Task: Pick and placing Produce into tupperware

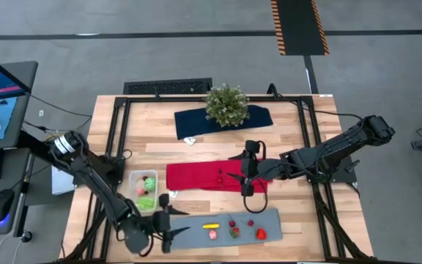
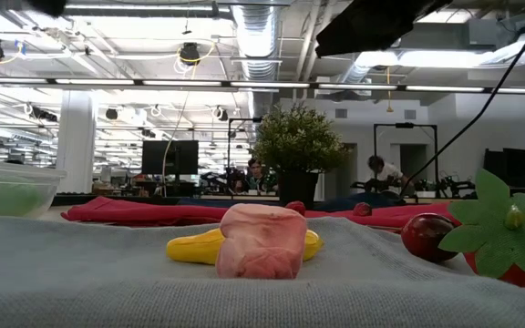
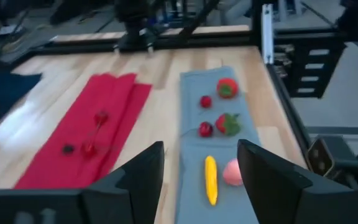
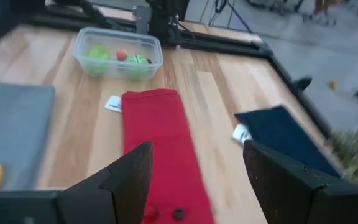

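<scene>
I should close my right gripper on the stem of the strawberry point(image 1: 261, 234) that is farthest from the yellow piece on the grey mat.
The tupperware point(image 1: 144, 191) point(image 4: 119, 52) is a clear box standing on the wood, left of the red cloth, with green and pink produce inside. More produce lies on the grey mat point(image 1: 196, 220): a yellow piece point(image 3: 211, 179), a pink piece point(image 3: 232, 172), two strawberries point(image 3: 227, 87) and dark red berries point(image 3: 205, 129). Small berries point(image 3: 89, 148) lie on the red cloth point(image 1: 196, 177). My left gripper point(image 1: 173, 224) point(image 3: 201, 180) hovers open over the mat's left end, with the yellow piece ahead between its fingers. My right gripper point(image 1: 239, 172) point(image 4: 194, 180) hangs open above the red cloth.
A bushy potted plant point(image 1: 226, 105) stands on a dark blue cloth point(image 1: 222, 121) at the far side. A small white tag point(image 4: 114, 103) lies beside the red cloth. A black frame point(image 1: 116, 125) borders the table. Bare wood shows between the cloths.
</scene>
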Robot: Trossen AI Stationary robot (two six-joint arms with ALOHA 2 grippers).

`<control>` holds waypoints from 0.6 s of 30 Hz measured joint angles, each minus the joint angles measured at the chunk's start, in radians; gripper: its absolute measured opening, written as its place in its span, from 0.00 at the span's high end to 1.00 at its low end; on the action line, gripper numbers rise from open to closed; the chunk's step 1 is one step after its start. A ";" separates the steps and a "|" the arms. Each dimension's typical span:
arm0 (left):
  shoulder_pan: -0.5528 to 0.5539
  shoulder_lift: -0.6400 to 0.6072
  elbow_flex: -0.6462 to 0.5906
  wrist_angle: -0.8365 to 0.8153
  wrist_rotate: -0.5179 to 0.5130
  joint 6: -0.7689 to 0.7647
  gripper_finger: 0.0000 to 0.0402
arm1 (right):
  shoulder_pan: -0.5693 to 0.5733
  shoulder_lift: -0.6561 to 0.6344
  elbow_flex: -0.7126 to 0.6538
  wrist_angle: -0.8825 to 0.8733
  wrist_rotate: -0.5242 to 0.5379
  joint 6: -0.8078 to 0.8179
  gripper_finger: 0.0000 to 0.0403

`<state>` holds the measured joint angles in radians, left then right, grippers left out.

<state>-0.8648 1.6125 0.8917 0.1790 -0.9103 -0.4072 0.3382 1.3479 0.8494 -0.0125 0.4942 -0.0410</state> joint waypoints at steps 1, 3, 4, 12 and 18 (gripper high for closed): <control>0.019 -0.022 0.000 -0.024 0.015 0.003 0.52 | -0.001 0.000 0.000 0.000 0.000 -0.034 0.32; 0.059 -0.067 -0.001 -0.087 0.053 0.026 0.52 | -0.004 0.000 0.000 -0.002 0.000 -0.078 0.32; 0.083 -0.088 -0.001 -0.104 0.087 0.045 0.52 | -0.006 0.000 0.000 -0.002 0.000 -0.090 0.32; 0.283 -0.299 -0.044 -0.141 0.424 0.224 0.52 | -0.002 0.000 0.000 -0.022 0.001 0.147 0.32; 0.412 -0.546 -0.232 -0.110 0.517 0.231 0.52 | -0.021 -0.081 0.004 -0.310 0.016 0.328 0.32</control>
<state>-0.4532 1.0669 0.6596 0.0692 -0.3933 -0.1761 0.3172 1.2669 0.8536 -0.3226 0.5105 0.2870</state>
